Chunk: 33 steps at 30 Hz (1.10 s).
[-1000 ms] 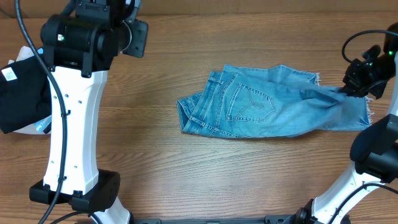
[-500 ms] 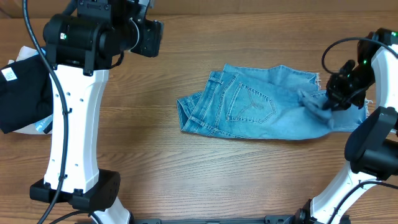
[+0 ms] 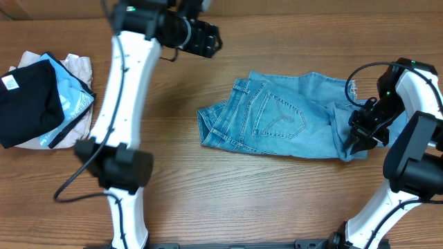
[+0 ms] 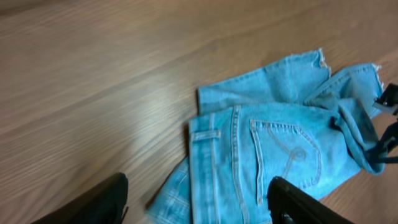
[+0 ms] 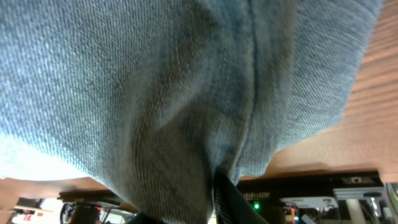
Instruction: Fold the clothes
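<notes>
The robot's left gripper will grip the waistband's far corner [image 3: 240, 84] [image 4: 194, 129] on the light-blue jeans, next to the belt loop.
The light-blue jeans [image 3: 291, 117] lie partly folded in the middle-right of the table, waistband and a stitched back pocket facing up. My right gripper [image 3: 361, 131] is shut on the leg end of the jeans and holds it folded over onto the right part of the pile. In the right wrist view the denim [image 5: 186, 93] fills the frame and drapes over the fingers. My left gripper [image 3: 208, 38] is open and empty, above the table to the upper left of the jeans. In the left wrist view the jeans [image 4: 273, 155] lie below between the open fingers [image 4: 199, 205].
A black garment with a white tag [image 3: 28, 104] lies on cyan and beige cloths [image 3: 73, 97] at the left edge of the table. The left arm's base [image 3: 114, 166] stands at the front left, the right arm's base [image 3: 412, 166] at the front right.
My right gripper has carried the leg end leftward and down over the jeans, shortening the pile. My left arm has swung right across the table toward the jeans.
</notes>
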Each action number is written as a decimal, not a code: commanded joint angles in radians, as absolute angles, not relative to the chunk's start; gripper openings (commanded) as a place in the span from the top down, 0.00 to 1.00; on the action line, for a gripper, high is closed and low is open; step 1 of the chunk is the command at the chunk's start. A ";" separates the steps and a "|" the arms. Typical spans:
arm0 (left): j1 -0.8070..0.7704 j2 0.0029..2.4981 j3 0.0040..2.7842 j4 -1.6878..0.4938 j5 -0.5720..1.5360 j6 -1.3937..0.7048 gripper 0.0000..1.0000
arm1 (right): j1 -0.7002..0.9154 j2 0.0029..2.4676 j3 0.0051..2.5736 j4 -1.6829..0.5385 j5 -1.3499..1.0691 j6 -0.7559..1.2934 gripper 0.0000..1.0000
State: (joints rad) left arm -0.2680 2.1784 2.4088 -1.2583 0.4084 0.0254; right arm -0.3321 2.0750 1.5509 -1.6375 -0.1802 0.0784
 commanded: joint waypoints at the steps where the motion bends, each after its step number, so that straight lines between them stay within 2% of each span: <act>1: -0.316 2.260 2.405 -1.220 0.469 0.017 0.24 | -0.326 2.054 1.542 -1.624 -0.192 0.081 0.78; 8: -0.358 2.393 2.405 -1.147 0.524 0.014 0.21 | -0.326 2.054 1.542 -1.617 -0.191 0.077 0.78; 29: -0.381 2.617 2.405 -1.172 0.470 -0.024 0.21 | -0.326 2.054 1.542 -1.606 -0.191 0.077 0.78; 31: -0.381 2.627 2.405 -1.171 0.499 -0.030 0.28 | -0.326 2.054 1.542 -1.606 -0.191 0.077 0.78; 33: -0.381 2.628 2.405 -1.166 0.522 -0.028 0.42 | -0.326 2.054 1.542 -1.603 -0.191 0.077 0.78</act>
State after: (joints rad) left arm -0.3672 2.6102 2.4077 -1.1702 0.4820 -0.0212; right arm -0.3313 2.0750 1.5478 -1.6119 -0.1837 0.0776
